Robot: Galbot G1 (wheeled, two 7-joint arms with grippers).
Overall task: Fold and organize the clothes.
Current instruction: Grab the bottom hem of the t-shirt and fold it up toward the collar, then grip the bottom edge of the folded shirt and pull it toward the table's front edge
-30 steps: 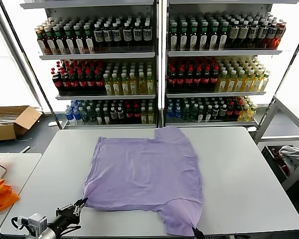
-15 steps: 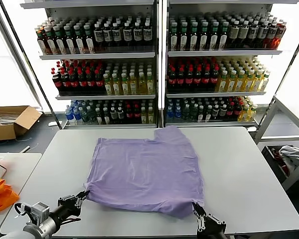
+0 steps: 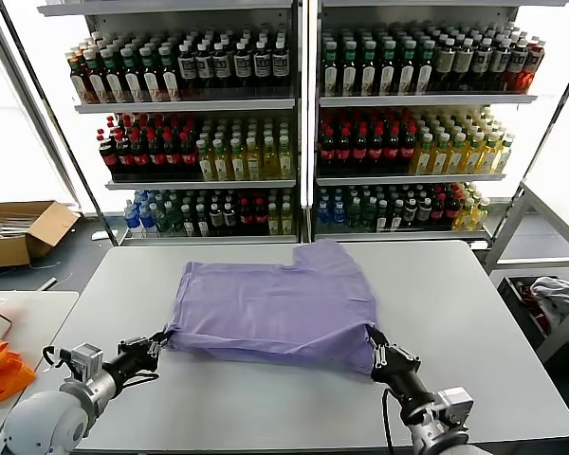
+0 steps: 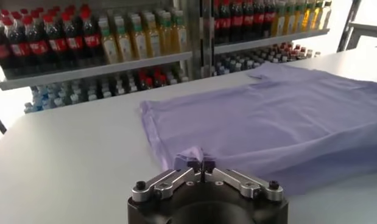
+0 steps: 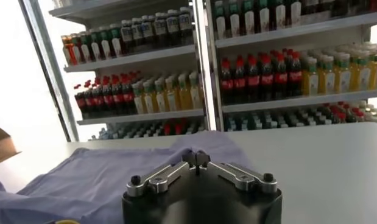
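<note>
My left gripper and my right gripper will take the fold's corners (image 3: 175,347) and pull it straight toward me, because the lavender T-shirt's near fold sags on a slant.
The lavender T-shirt (image 3: 275,308) lies on the white table (image 3: 455,313), plain side up, its near part lifted and carried toward the far side. My left gripper (image 3: 157,341) is shut on the shirt's near left corner; this shows in the left wrist view (image 4: 201,162) with the shirt (image 4: 285,122) spread beyond. My right gripper (image 3: 376,355) is shut on the near right corner, and in the right wrist view (image 5: 196,159) the cloth (image 5: 103,179) drapes away from it. The print and neck label are hidden.
Shelves of bottled drinks (image 3: 294,123) stand behind the table. An orange cloth (image 3: 0,372) lies on a side table at the left. A cardboard box (image 3: 19,232) sits on the floor at the left. A bin with cloth (image 3: 550,299) is at the right.
Both grippers have moved away from the table's near edge, carrying the shirt's near side edge and sleeve toward the far side. The near part has come up off the table.
</note>
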